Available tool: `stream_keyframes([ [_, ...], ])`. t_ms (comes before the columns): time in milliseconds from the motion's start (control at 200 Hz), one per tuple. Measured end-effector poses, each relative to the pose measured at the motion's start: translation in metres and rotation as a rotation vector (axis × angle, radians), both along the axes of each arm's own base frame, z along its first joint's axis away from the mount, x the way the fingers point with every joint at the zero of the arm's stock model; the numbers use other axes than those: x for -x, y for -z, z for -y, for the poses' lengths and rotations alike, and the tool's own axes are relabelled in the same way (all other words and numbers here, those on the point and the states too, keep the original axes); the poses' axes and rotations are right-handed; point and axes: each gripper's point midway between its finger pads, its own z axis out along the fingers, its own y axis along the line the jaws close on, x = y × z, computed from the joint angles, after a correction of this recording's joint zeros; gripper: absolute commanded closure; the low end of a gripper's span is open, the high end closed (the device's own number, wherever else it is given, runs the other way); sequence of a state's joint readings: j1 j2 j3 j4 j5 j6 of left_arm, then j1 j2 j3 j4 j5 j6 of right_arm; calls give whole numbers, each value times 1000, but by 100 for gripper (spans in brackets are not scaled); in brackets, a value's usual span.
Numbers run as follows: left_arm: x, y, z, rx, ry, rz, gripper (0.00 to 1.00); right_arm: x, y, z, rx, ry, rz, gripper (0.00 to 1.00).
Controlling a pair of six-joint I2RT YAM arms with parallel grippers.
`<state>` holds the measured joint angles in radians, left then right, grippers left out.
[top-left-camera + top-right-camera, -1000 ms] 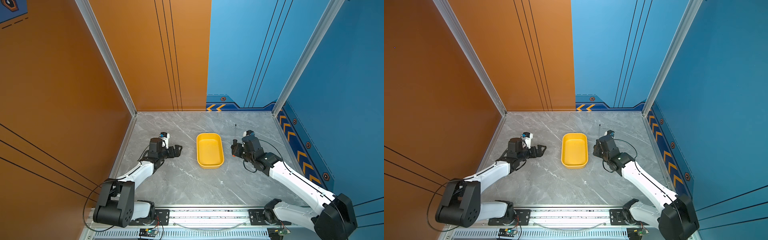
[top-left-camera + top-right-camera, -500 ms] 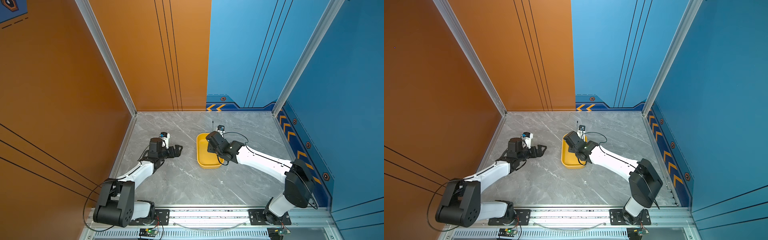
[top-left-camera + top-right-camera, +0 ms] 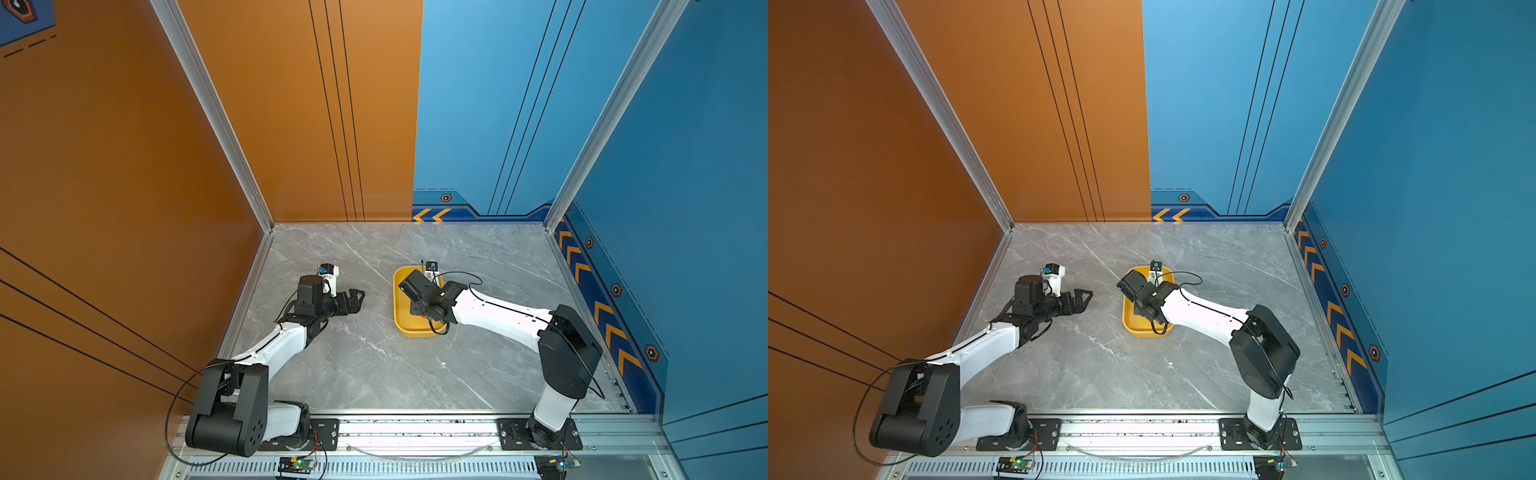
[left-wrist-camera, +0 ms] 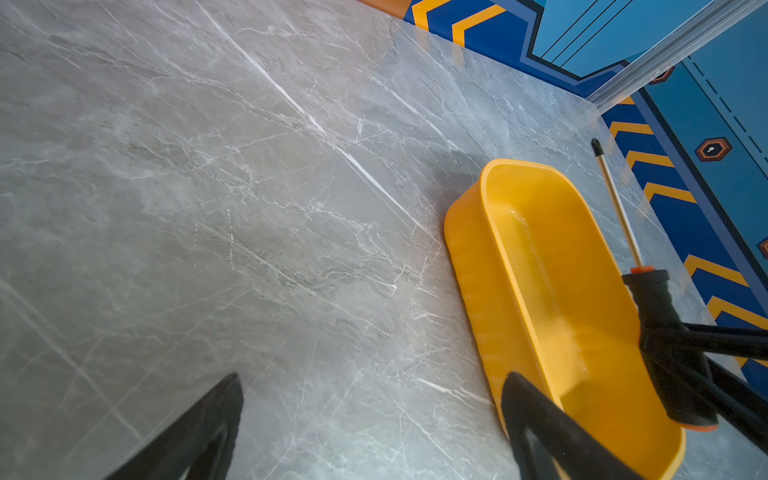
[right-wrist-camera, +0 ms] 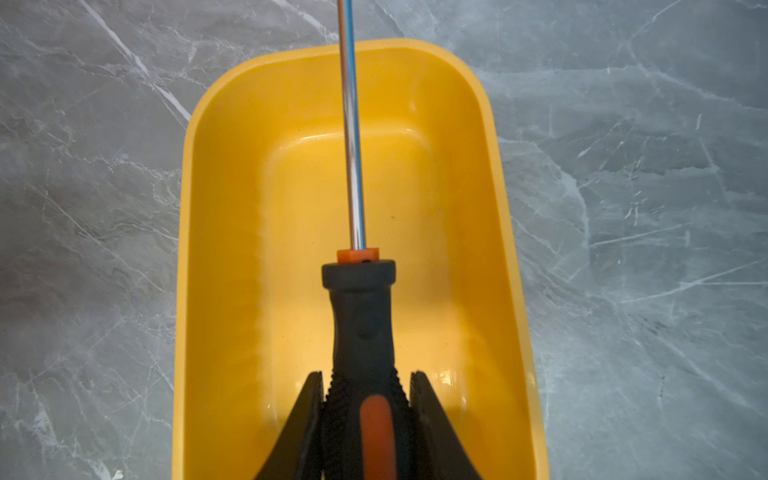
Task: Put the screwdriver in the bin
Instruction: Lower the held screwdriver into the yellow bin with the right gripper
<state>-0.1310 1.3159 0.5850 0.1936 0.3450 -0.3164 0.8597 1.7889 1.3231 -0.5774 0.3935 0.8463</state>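
Note:
The screwdriver will lie lengthwise along the middle of the yellow bin's bottom [image 3: 418, 302] [image 5: 368, 276] when I let go of it there with my right gripper.
The yellow bin [image 3: 400, 307] lies mid-table, its rim [image 3: 1128, 322] showing in both top views. My right gripper [image 5: 365, 376] is shut on the screwdriver [image 5: 360, 324], clamping the black, orange-banded handle. It holds the tool lengthwise above the bin's rim. The shaft points past the far rim, its tip [image 3: 422, 262] sticking out beyond it. In the left wrist view the screwdriver [image 4: 660, 316] hangs over the bin [image 4: 478, 270], tilted with its tip raised. My left gripper [image 3: 357, 296] hovers open and empty above the table to the left of the bin.
The grey marble tabletop [image 3: 374, 365] is enclosed by an orange wall [image 3: 124, 208] on the left, a half-orange, half-blue wall at the back and a blue wall at the right. A metal rail [image 3: 415, 432] with both arm bases runs along the front edge.
My right arm has swung left with the screwdriver, from the table right of the bin to over the bin. The left arm has not moved.

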Motion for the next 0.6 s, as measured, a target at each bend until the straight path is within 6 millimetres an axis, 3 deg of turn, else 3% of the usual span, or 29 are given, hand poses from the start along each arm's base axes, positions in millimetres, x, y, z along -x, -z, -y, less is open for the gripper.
stream_keyframes([
  [601,0,0,0,0,-1,0,2,3,51,-7,46,6,-118,100],
])
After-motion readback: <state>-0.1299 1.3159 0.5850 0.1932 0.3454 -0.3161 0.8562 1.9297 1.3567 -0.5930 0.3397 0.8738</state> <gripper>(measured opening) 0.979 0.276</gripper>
